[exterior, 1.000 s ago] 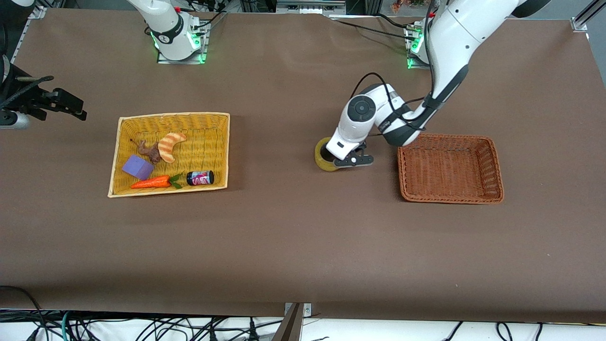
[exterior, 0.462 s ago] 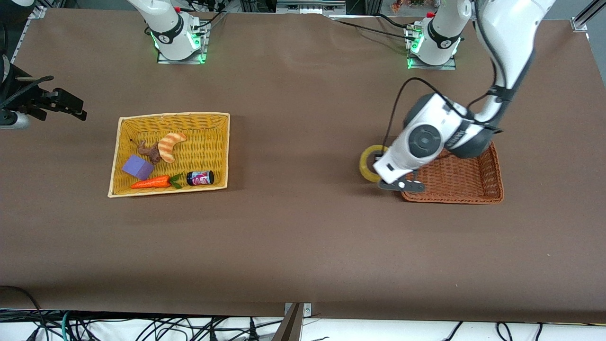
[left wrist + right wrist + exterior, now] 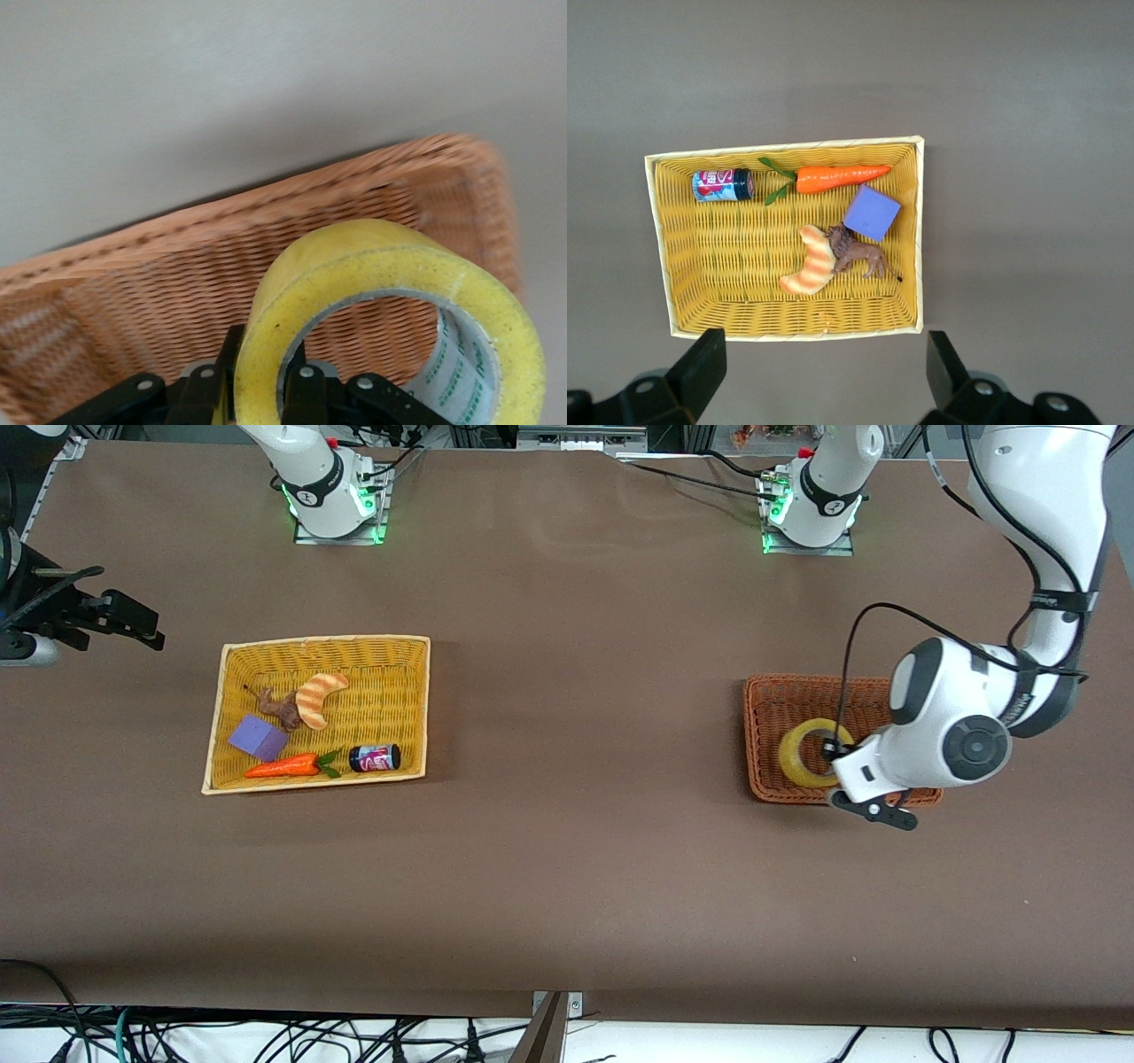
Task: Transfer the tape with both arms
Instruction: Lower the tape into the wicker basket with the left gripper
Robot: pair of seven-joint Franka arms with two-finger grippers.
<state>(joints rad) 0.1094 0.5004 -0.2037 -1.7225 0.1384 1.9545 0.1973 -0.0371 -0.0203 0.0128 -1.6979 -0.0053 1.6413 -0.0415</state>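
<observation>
The tape, now held just over the basket's inside, will be let go by my left gripper on the brown wicker basket's bottom (image 3: 819, 747), a little toward the yellow basket from its middle.
The tape (image 3: 804, 755) is a yellowish roll with a grey core. My left gripper (image 3: 834, 765) is shut on its wall and holds it roughly flat just over the inside of the brown wicker basket (image 3: 842, 683). In the left wrist view the tape (image 3: 390, 266) fills the foreground, one finger of the left gripper (image 3: 257, 365) is inside the ring and one outside, and the brown basket (image 3: 159, 274) lies below. My right gripper (image 3: 120, 615) waits open and empty, high up at the right arm's end of the table; it shows wide open in the right wrist view (image 3: 824, 363).
A yellow wicker basket (image 3: 323, 639) toward the right arm's end holds a striped croissant toy (image 3: 319, 698), a purple block (image 3: 257, 737), a toy carrot (image 3: 283, 765), a small can (image 3: 375, 758) and a brown figure. The right wrist view looks down on this yellow basket (image 3: 788, 329).
My left arm has carried the tape from the middle of the table toward its own end, and it is now over the brown basket. The right arm has not moved.
</observation>
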